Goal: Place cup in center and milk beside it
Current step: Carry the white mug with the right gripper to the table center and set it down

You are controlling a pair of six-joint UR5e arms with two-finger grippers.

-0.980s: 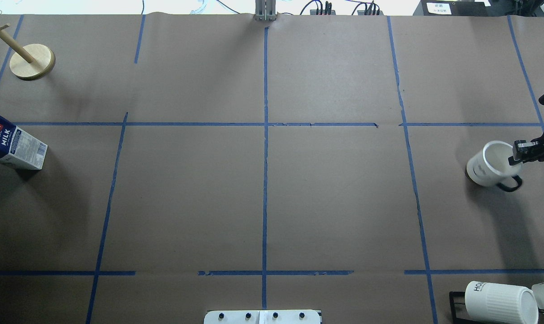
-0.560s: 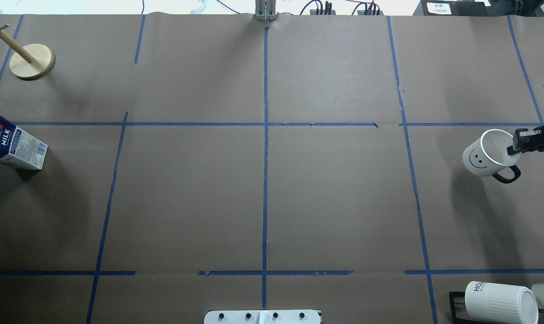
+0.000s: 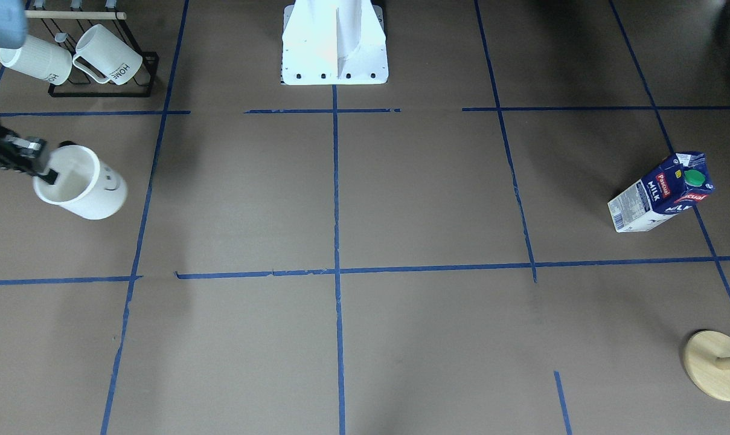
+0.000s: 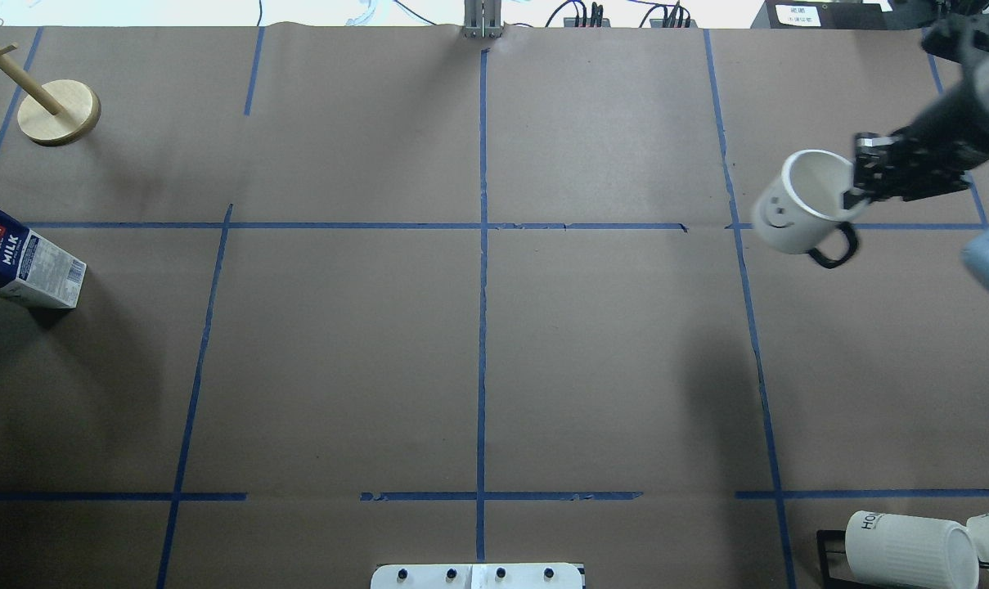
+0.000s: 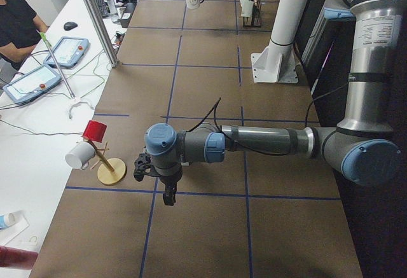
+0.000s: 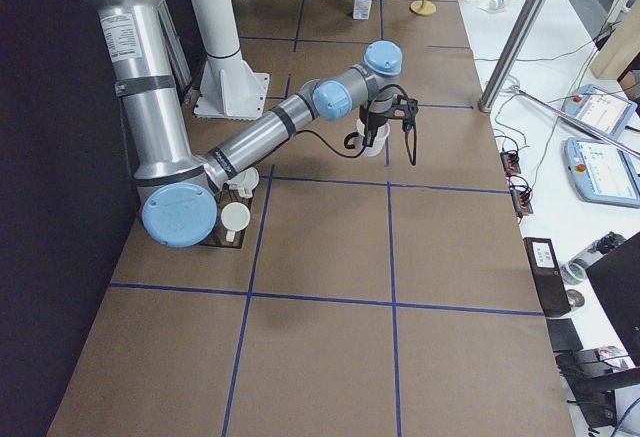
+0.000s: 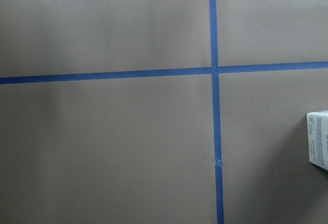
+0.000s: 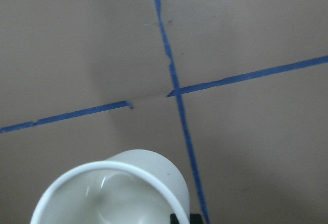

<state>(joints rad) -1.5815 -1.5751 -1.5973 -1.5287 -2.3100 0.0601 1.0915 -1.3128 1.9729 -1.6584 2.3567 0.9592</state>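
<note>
The cup will go down, by my right gripper, against the middle blue tape line (image 3: 319, 218), between the crossing and the white robot base.
The cup (image 4: 793, 209), a plain white mug with a black smiley and a dark handle, hangs tilted above the table's right part. My right gripper (image 4: 856, 190) is shut on its rim, one finger inside. Both also show in the front-facing view, the cup (image 3: 87, 187) and the gripper (image 3: 46, 172), and the cup's rim (image 8: 110, 190) shows in the right wrist view. The milk (image 4: 26, 266) stands upright at the far left edge, also in the front-facing view (image 3: 663, 193). The center (image 4: 482, 360) lies on the crossing blue tape lines. My left gripper (image 5: 167, 196) hovers near the milk's end; I cannot tell its state.
A black rack with ribbed HOME mugs (image 4: 911, 550) stands at the near right corner, also in the front-facing view (image 3: 75, 57). A wooden peg stand (image 4: 58, 112) is at the far left. The white robot base (image 3: 334, 45) sits at the near middle edge.
My right gripper has lifted the cup off the table and carried it away from the robot and leftward, toward the middle. The milk has not moved.
</note>
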